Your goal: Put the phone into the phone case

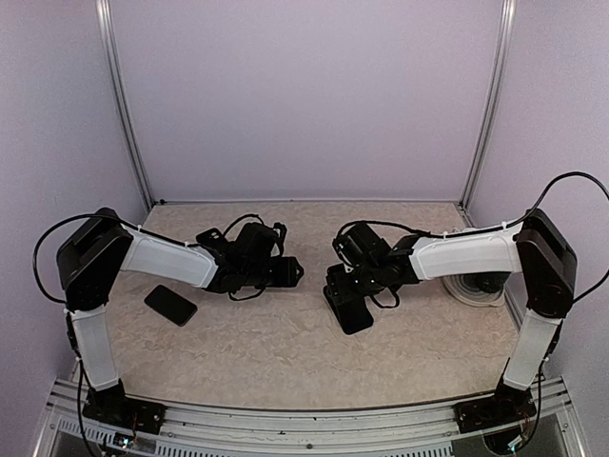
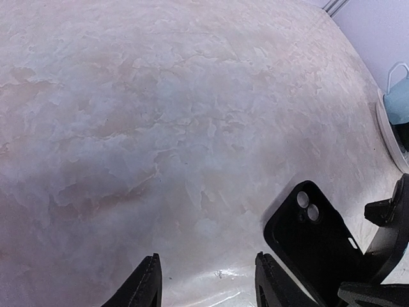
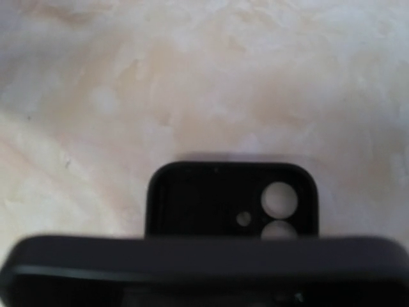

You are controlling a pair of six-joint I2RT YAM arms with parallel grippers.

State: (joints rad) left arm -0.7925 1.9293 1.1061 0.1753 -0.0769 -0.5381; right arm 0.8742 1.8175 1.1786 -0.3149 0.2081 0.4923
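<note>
The black phone will leave my right gripper on the hollow side of the black phone case (image 1: 355, 316).
A black rectangular object (image 1: 171, 305) lies flat on the table at the left, beside my left arm's elbow and slightly nearer the front than its gripper. The black phone case (image 1: 350, 309) sits near the middle, hollow side up, with the table showing through its camera holes (image 3: 279, 199). My right gripper (image 1: 341, 281) is above the case and grips the black phone across its width. That phone fills the bottom of the right wrist view as a dark blurred bar (image 3: 204, 262) and hides the fingers. My left gripper (image 2: 208, 272) stands open over bare table, just left of the case (image 2: 313, 240).
A white round dish (image 1: 476, 288) holding something pale blue (image 2: 397, 102) stands at the right, by the right arm's elbow. Lilac walls and metal posts (image 1: 487, 105) close in the back and sides. A metal rail (image 1: 304, 419) runs along the near edge.
</note>
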